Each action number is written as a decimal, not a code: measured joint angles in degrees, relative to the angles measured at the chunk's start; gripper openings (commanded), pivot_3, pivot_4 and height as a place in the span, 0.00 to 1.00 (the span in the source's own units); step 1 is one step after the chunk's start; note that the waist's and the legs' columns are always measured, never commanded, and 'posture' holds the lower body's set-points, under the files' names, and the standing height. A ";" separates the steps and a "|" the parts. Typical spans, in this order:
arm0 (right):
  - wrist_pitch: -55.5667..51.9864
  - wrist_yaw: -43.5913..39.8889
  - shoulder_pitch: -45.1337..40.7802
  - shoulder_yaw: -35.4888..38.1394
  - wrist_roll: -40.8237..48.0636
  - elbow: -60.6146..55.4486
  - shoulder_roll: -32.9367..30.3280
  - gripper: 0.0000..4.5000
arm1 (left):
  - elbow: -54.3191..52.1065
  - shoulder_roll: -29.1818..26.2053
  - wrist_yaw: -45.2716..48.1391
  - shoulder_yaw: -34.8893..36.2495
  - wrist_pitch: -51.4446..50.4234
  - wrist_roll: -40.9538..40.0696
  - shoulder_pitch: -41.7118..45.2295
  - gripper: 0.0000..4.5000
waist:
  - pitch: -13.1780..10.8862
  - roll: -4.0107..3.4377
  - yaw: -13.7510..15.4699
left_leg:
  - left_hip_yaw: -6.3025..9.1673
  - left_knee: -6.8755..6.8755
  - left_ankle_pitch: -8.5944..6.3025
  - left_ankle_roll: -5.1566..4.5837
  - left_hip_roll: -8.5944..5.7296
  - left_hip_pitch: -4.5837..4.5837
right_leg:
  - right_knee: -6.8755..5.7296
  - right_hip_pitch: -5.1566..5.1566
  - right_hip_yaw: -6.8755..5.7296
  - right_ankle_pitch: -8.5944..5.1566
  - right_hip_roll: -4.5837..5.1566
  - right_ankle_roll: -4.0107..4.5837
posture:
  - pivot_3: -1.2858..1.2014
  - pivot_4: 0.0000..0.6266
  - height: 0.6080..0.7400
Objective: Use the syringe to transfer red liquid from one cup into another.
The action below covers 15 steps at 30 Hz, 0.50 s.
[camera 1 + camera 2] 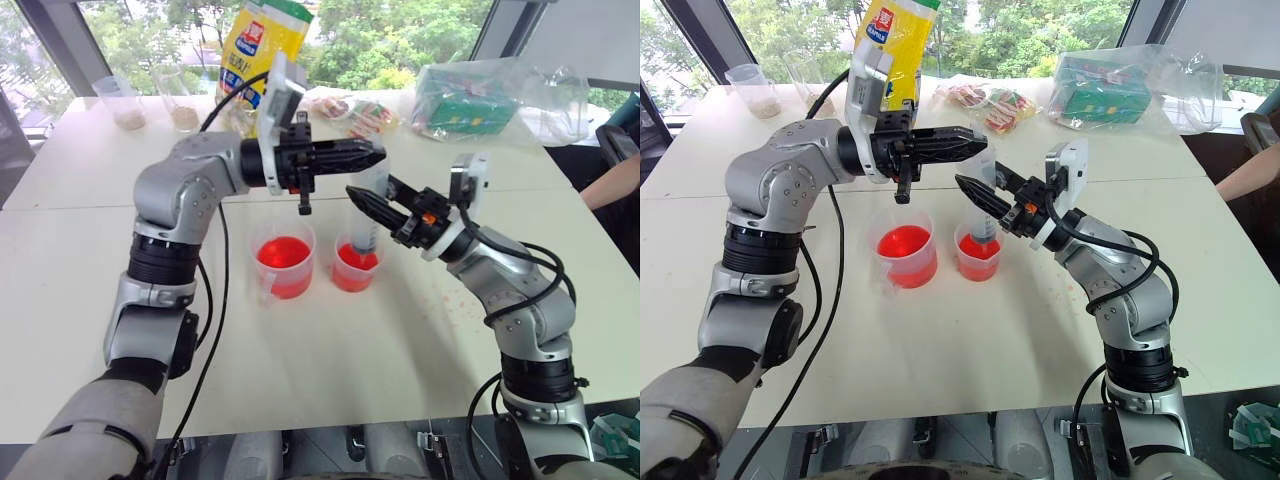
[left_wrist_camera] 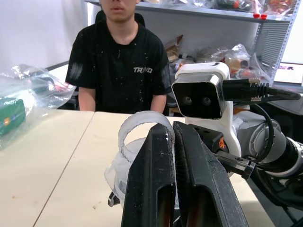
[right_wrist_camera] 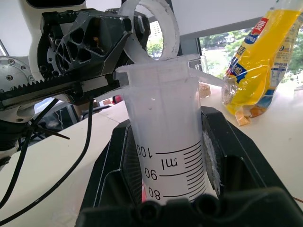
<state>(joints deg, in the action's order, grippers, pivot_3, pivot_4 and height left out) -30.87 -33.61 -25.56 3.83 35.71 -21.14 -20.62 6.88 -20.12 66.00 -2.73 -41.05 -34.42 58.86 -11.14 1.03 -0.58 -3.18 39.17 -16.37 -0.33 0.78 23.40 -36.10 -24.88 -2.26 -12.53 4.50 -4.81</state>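
Note:
Next, I set the syringe down with my right gripper on the bare table [image 1: 446, 238], between the smaller cup and the far side of the pink specks.
The syringe [image 1: 365, 236] stands upright with its tip down inside the smaller clear cup [image 1: 356, 270], which holds red liquid [image 1: 357, 262]. My right gripper [image 1: 372, 206] comes in from the right and is shut on the scale-marked barrel [image 3: 170, 142]. My left gripper [image 1: 377, 155] reaches level from the left at the syringe's top. It is shut on the plunger ring [image 2: 137, 125], one finger through the ring. The ring sits right above the barrel's flange. To the left stands the larger handled cup [image 1: 284, 264], with more red liquid [image 1: 283, 250] in it.
A yellow bag [image 1: 262, 45], snack packets [image 1: 350, 110] and clear bags around a green box [image 1: 470, 95] lie along the table's far side. Two small cups [image 1: 125, 102] stand at the far left. A person's arm [image 1: 612, 182] rests at the right edge. Pink specks [image 1: 450, 300] dot the table.

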 measured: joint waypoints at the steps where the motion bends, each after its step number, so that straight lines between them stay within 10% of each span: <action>1: 0.00 0.30 0.03 0.31 0.00 0.03 0.30 0.30 | 0.22 0.04 0.15 0.00 -0.21 -0.03 0.34 0.40 | 0.00 0.00 0.02 | 0.00 0.00 0.00 0.00 0.00 0.00 | 0.00 0.00 0.00 0.00 0.00 0.00 | 0.52 0.24 1.00; 7: 0.02 1.16 0.76 0.84 -0.01 0.06 1.12 0.30 | 1.02 -0.45 1.78 -0.64 -0.80 -0.09 1.37 0.99 | 0.00 0.00 -0.11 | 0.00 0.00 0.00 0.00 0.00 0.00 | -0.01 0.00 0.00 0.00 -0.01 0.00 | 0.52 0.24 1.00; 15: 0.47 0.62 0.89 1.14 1.18 -0.15 1.30 0.30 | 0.63 -10.79 1.84 3.17 -1.47 -0.11 -0.31 0.99 | 0.00 -0.01 -0.33 | 0.02 -0.01 0.00 0.00 0.05 -0.02 | -0.02 -0.01 0.01 0.00 -0.04 0.01 | 0.52 0.24 1.00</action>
<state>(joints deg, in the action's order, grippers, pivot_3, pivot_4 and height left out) -30.40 -33.00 -24.67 4.97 36.89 -21.29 -19.32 7.51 -30.92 67.84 0.45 -42.52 -34.53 58.56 -11.14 1.02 -0.92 -3.16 39.16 -16.37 -0.33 0.84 23.38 -36.12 -24.88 -2.25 -12.53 4.46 -4.81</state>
